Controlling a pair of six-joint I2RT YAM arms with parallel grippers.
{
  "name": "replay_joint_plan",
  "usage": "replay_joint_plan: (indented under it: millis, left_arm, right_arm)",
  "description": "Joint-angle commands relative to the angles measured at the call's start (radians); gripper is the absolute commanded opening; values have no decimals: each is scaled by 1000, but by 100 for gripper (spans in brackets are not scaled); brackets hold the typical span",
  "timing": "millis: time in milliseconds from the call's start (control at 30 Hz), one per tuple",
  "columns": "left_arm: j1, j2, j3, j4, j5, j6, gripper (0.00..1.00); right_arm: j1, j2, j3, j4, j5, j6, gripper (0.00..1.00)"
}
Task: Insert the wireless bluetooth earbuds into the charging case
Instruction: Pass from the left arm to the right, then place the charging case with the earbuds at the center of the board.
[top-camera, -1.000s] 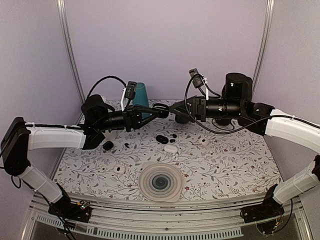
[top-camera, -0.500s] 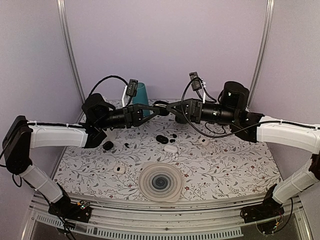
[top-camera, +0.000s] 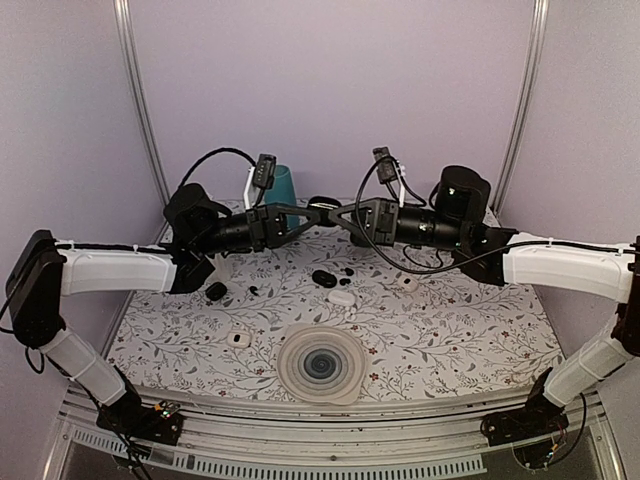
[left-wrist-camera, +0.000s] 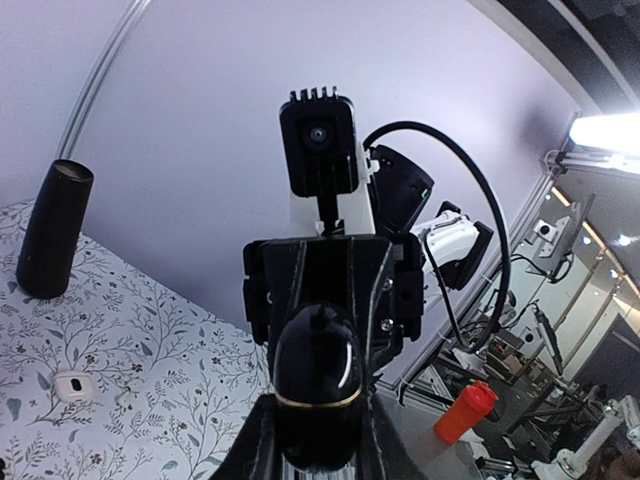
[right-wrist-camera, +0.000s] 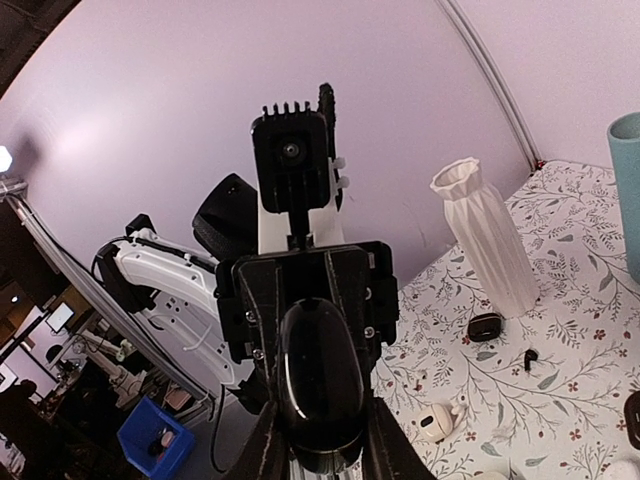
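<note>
I will release the black charging case with my right gripper on the floral tabletop (top-camera: 455, 294) beside the white case nearest my right arm.
A glossy black charging case (top-camera: 322, 204) with a thin gold seam hangs in mid-air over the back of the table. My left gripper (top-camera: 318, 210) is shut on it from the left, seen close up around the case (left-wrist-camera: 318, 365) in the left wrist view. My right gripper (top-camera: 336, 212) meets it from the right, its fingers pressed on both sides of the same case (right-wrist-camera: 320, 380). The case is closed. Small black earbuds (top-camera: 348, 270) (right-wrist-camera: 530, 355) lie loose on the floral tabletop below, apart from both grippers.
On the table lie a closed black case (top-camera: 323, 277), a white case (top-camera: 341, 297), further white cases (top-camera: 408, 283) (top-camera: 237, 339), another black case (top-camera: 215, 291) and a round ribbed mat (top-camera: 321, 364). A teal cup (top-camera: 281, 185), a white vase (right-wrist-camera: 485, 240) and a black cylinder (left-wrist-camera: 55, 230) stand at the back.
My right arm has moved left to the held case, and its jaws have closed around it. The left gripper kept hold and shifted slightly right.
</note>
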Motion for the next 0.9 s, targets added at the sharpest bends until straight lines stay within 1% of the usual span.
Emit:
replay_joint_plan:
  millis: [0,33,67,133,167,267,333,433,467,500,567,600,633,733,800,867]
  left_arm:
    - [6,16,9,27,-5,-3,0]
    - [6,16,5,29,-9,-1,0]
    - [4,16,-1,30,-13,3,1]
    - [1,17,-11,29,-16,14,8]
    - [-3,15,-24,29,-23,24,15]
    - [-15,-6,-76,20,-80,60,41]
    - [-23,-27,-115,2,-127,91,53]
    - [-34,-70,-180,-30,-208,152,65]
    - [-38,-85,-204,-36,-236,171,74]
    - [-44,-99,-224,-49,-269,190,82]
    - [-55,-118,-258,-72,-328,214,86]
    - [-59,-123,-272,-85,-355,222,92]
    - [-63,-127,-281,-101,-380,235,95]
    - [-77,-139,-321,-136,-457,288,96]
    - [-92,-153,-337,-193,-554,323,96]
    - [-102,-165,-365,-208,-630,330,96]
  right_arm:
    - [5,14,10,57,-12,30,11]
    - [4,17,6,59,-13,37,7]
    - [4,19,3,63,-13,40,5]
    - [5,16,-9,70,-13,48,4]
    - [5,14,-14,71,-11,48,4]
    - [3,-7,-31,62,10,33,3]
    - [0,-21,-47,53,23,22,3]
    - [-17,-38,-79,52,31,18,3]
    - [-22,-42,-89,51,33,17,3]
    - [-27,-47,-98,48,38,11,3]
    - [-38,-58,-111,32,58,-3,3]
    - [-47,-64,-121,27,67,-7,3]
    - [-56,-70,-132,23,79,-8,3]
    - [-84,-100,-179,11,134,-18,3]
    - [-98,-136,-241,4,190,-29,3]
    - [-116,-191,-310,-4,257,-22,3]
